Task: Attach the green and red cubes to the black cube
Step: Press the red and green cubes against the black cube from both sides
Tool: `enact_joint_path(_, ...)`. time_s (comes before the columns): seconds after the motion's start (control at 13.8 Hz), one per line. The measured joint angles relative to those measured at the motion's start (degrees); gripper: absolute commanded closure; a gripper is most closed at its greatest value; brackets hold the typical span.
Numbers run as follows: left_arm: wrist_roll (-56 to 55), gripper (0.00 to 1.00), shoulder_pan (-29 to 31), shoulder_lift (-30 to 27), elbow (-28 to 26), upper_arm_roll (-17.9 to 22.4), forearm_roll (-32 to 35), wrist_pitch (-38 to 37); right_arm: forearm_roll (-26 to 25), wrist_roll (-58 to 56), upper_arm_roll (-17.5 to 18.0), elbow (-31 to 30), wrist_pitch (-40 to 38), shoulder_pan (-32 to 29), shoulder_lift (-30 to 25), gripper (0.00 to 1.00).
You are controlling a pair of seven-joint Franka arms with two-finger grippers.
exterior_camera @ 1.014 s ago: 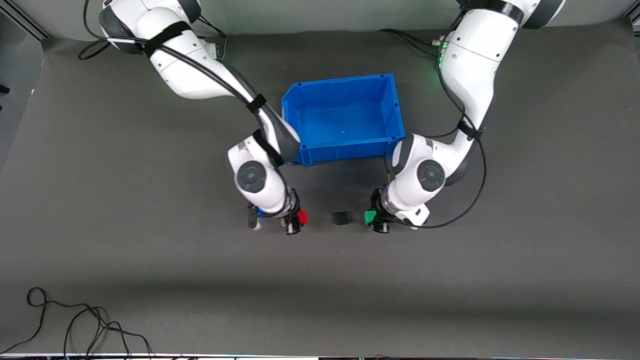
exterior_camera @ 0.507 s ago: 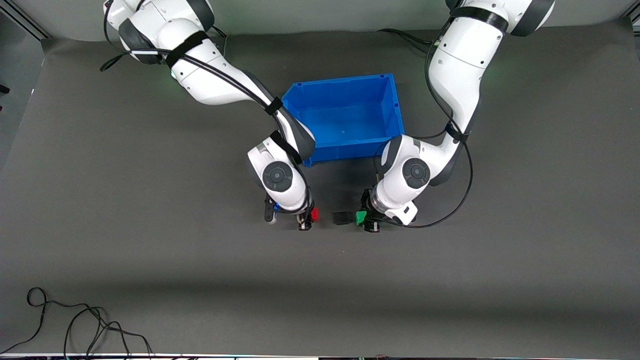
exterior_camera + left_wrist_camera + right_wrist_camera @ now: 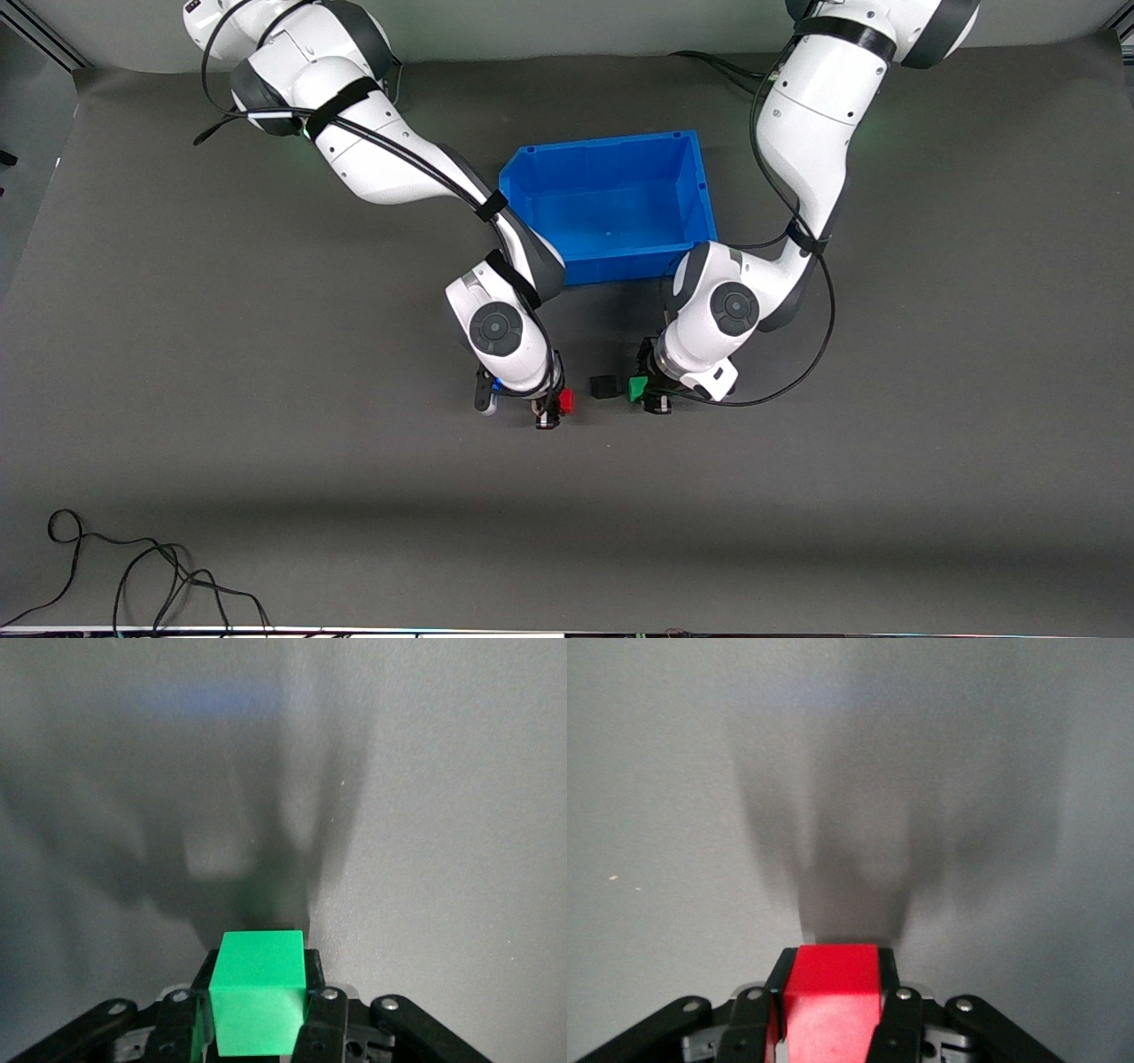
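Observation:
The robot's left gripper needs to release the green cube flush [image 3: 622, 386] against the black cube, on the opposite side from the red cube.
The small black cube [image 3: 604, 386] sits on the grey table, nearer to the front camera than the blue bin. My left gripper [image 3: 645, 391] is shut on the green cube [image 3: 636, 388], which is right beside the black cube on the side toward the left arm's end; I cannot tell if they touch. The green cube [image 3: 259, 1001] fills the left wrist view between the fingers. My right gripper [image 3: 555, 406] is shut on the red cube [image 3: 565, 401], a short gap from the black cube toward the right arm's end. The red cube [image 3: 831, 997] shows in the right wrist view.
The blue bin [image 3: 682, 232] stands open and empty just past the black cube, toward the robots' bases. A loose black cable [image 3: 133, 576] lies at the table's front corner at the right arm's end.
Both grippers have moved inward toward the black cube with their cubes. The green cube closed the gap to it. The red cube came closer and slightly nearer to the front camera.

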Motion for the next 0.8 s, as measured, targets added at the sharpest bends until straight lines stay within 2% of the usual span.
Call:
enact_joint_path(0.36, -2.19, 1.00, -1.19, 0.59, 0.56, 0.00, 0.00, 0.22, 0.00, 0.27, 0.07, 0.02, -0.48, 2.85, 0.61, 1.00)
enact_joint_path(0.8, -3.70, 1.00, -2.10, 0.77, 1.49, 0.02, 0.03, 0.23, -0.01, 0.80, 0.05, 0.40, -0.49, 3.31, 1.11, 1.00)
